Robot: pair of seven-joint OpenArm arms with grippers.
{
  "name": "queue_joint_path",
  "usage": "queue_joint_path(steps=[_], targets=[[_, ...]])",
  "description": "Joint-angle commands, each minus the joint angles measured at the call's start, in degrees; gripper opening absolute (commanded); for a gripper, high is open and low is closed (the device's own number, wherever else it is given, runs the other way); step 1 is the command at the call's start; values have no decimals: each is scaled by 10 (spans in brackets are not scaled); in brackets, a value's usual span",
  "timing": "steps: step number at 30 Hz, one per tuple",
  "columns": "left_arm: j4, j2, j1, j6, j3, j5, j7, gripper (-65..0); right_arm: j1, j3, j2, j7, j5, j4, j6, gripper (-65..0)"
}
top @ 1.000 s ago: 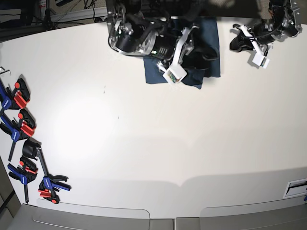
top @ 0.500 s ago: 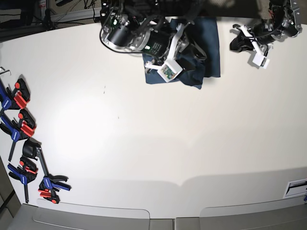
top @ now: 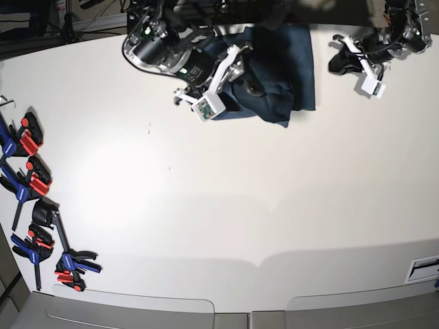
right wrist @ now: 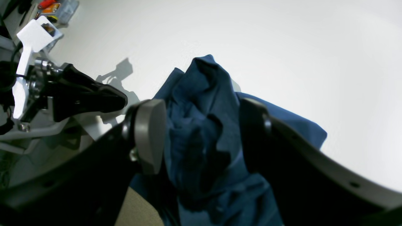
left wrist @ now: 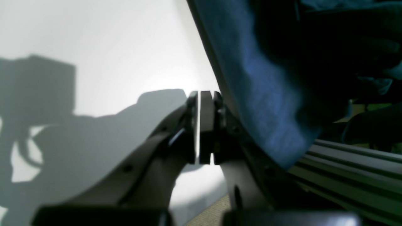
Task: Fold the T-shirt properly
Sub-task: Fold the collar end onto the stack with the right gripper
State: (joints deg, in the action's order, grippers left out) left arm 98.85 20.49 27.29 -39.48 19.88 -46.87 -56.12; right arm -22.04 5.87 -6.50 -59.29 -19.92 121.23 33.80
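I see the T-shirt's raised folds between my right gripper's fingertips, so next I take hold of this raised cloth with that gripper while my left gripper stays clear of the shirt.
The dark navy T-shirt (top: pixel 291 65) lies bunched at the table's far edge, with a raised fold across its middle. My right gripper (top: pixel 245 77) is at the T-shirt's left side. In the right wrist view its jaws stand wide apart, open, around the raised fold of the T-shirt (right wrist: pixel 204 103), with one grey pad (right wrist: pixel 150 135) at the cloth's edge. My left gripper (top: pixel 334 64) hovers just right of the shirt. Its pads (left wrist: pixel 205 125) are pressed together, shut on nothing, and the T-shirt (left wrist: pixel 257 94) hangs close beside them.
Several blue and red clamps (top: pixel 31 185) lie along the table's left edge. An aluminium rail (left wrist: pixel 351 169) runs behind the table's far edge. The white tabletop (top: pixel 240 205) stretches toward the front.
My right arm has swung left off the middle of the shirt, and its jaws have spread wider. The shirt lies as it did before. The left arm has not moved.
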Motion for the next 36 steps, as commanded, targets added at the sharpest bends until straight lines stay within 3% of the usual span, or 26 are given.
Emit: queue_joint_path(steps=[1,14,16,20,32,36], targets=[[9,7,1,-5,3,-14,9,-650,1,1,-2,14,-12,4,2,-307],[9,7,2,-5,3,-14,10,-650,1,29,-2,6,-32,-56,1,-315],[9,7,2,-5,3,-14,10,-650,1,47,-2,1,-32,-56,1,-389],[9,7,2,-5,3,-14,10,-650,1,76,-2,-11,-32,-56,1,-650],[9,7,0,-5,3,-14,20,-650,1,158,-2,-11,-35,-56,3,-650],[9,7,0,-5,3,-14,20,-650,1,195,-3,-11,-78,-56,9,-650]])
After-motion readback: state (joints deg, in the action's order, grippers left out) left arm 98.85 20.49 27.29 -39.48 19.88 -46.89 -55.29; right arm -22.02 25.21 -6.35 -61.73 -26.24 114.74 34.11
